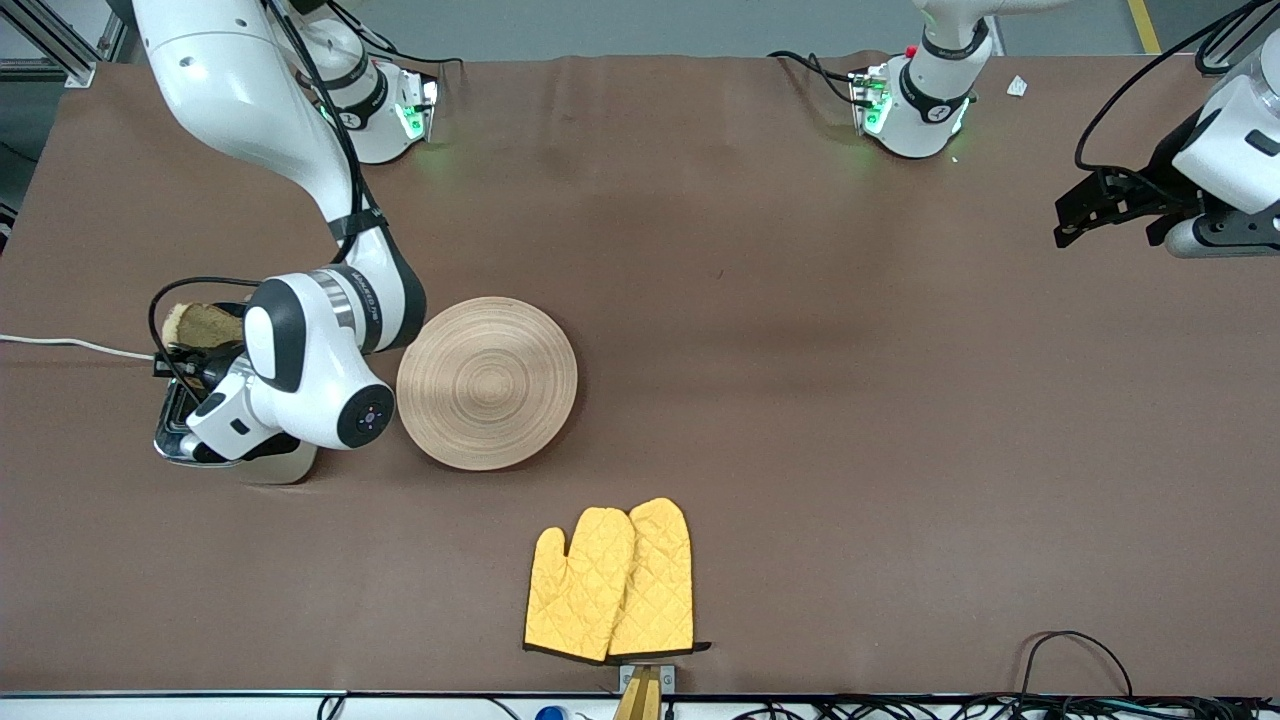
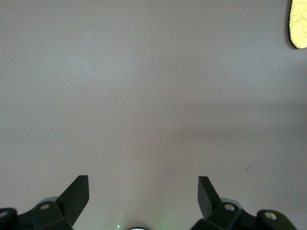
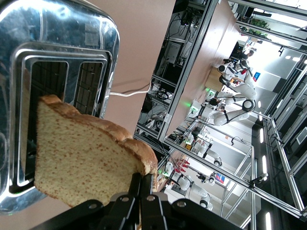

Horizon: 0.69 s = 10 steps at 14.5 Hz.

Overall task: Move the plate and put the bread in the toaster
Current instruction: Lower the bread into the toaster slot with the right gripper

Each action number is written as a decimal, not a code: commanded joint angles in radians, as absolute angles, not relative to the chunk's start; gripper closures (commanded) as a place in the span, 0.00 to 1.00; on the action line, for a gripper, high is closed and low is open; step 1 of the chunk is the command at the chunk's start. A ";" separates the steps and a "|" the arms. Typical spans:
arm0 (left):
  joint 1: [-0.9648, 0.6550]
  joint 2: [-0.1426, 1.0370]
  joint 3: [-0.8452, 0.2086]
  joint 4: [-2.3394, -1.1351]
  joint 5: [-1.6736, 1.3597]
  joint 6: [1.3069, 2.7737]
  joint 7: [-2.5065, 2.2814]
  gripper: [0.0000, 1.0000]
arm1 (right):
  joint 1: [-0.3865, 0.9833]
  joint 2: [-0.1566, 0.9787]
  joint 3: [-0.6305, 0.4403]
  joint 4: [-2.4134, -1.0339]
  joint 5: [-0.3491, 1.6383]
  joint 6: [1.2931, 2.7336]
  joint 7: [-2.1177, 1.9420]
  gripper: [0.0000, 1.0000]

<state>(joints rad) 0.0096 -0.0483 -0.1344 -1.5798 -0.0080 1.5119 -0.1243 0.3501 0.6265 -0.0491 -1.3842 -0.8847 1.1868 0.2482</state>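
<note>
My right gripper is going to release the bread slice, now held on edge over the slots, in the toaster slot nearer the round plate (image 1: 226, 374) (image 3: 43, 122).
The toaster (image 1: 176, 432) stands at the right arm's end of the table, mostly hidden under the right arm; its chrome top with two slots fills the left part of the right wrist view (image 3: 62, 48). My right gripper (image 1: 195, 352) is shut on one edge of the brown bread slice (image 1: 205, 325) and holds it on edge, tilted, right over the slots (image 3: 86, 158). I cannot tell whether its lower edge is inside a slot. The round light-wood plate (image 1: 487, 383) lies flat beside the toaster, toward the table's middle. My left gripper (image 1: 1110, 225) waits open and empty above bare table at the left arm's end (image 2: 144, 191).
A pair of yellow oven mitts (image 1: 610, 580) lies nearer to the front camera than the plate; a mitt corner shows in the left wrist view (image 2: 298, 24). The toaster's white cord (image 1: 70, 343) runs off the table's end. Brown cloth covers the table.
</note>
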 commanded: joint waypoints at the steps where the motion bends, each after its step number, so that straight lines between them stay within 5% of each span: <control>1: 0.009 -0.054 -0.140 -1.585 0.017 1.508 -0.121 0.00 | 0.348 0.660 -0.045 -1.338 -0.905 1.177 0.262 1.00; 10: 0.012 -0.054 -0.138 -1.583 0.017 1.508 -0.120 0.00 | 0.350 0.701 -0.046 -1.292 -0.936 1.189 0.272 1.00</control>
<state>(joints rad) 0.0102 -0.0481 -0.1344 -1.5800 -0.0080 1.5119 -0.1242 0.3501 0.6883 -0.0496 -1.3159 -0.9026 1.1969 0.2662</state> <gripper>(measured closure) 0.000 0.974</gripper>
